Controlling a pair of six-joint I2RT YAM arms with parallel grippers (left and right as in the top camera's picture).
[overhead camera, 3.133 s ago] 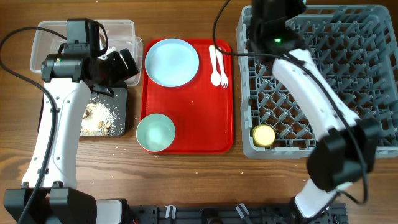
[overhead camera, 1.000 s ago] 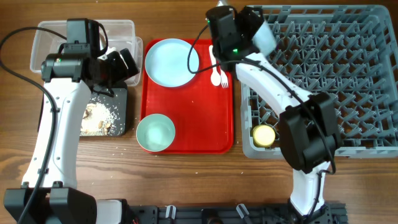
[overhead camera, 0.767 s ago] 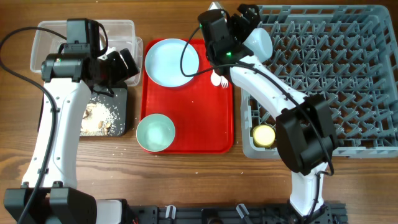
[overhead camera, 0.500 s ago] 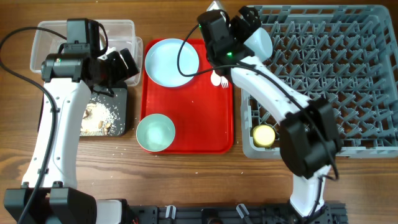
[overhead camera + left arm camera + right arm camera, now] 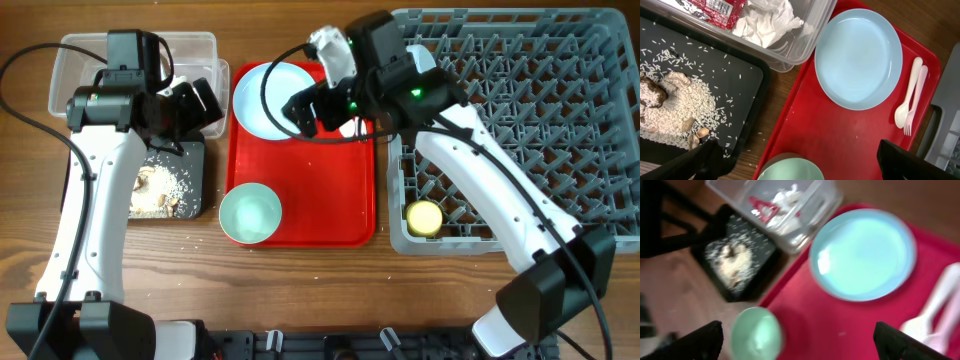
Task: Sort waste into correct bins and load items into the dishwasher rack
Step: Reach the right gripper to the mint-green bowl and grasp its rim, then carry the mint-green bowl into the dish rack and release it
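The mint green bowl is next for my right gripper. It should go there and close on the bowl's rim (image 5: 280,207) (image 5: 781,341) on the side facing the rack.
My right gripper (image 5: 302,112) hangs open and empty over the pale blue plate (image 5: 262,92) on the red tray. Its wrist view shows the plate (image 5: 862,255), the mint green bowl (image 5: 757,332) and the white spoon and fork (image 5: 935,310), all blurred. My left gripper (image 5: 210,107) is open and empty above the clear tub (image 5: 70,60) and the black tray (image 5: 165,190). The left wrist view shows red wrapper (image 5: 715,7) and tissue (image 5: 767,22) in the tub and rice (image 5: 690,102) in the black tray. A yellow cup (image 5: 424,217) sits in the rack (image 5: 560,130).
The red serving tray (image 5: 320,190) lies between the bins and the rack, with the mint bowl (image 5: 250,213) at its near left corner. A pale blue bowl (image 5: 423,58) shows partly behind my right arm at the rack's far left corner.
My right gripper has swung left from the rack's far left corner to above the plate. The pale blue bowl stays in the rack. The left arm has not moved.
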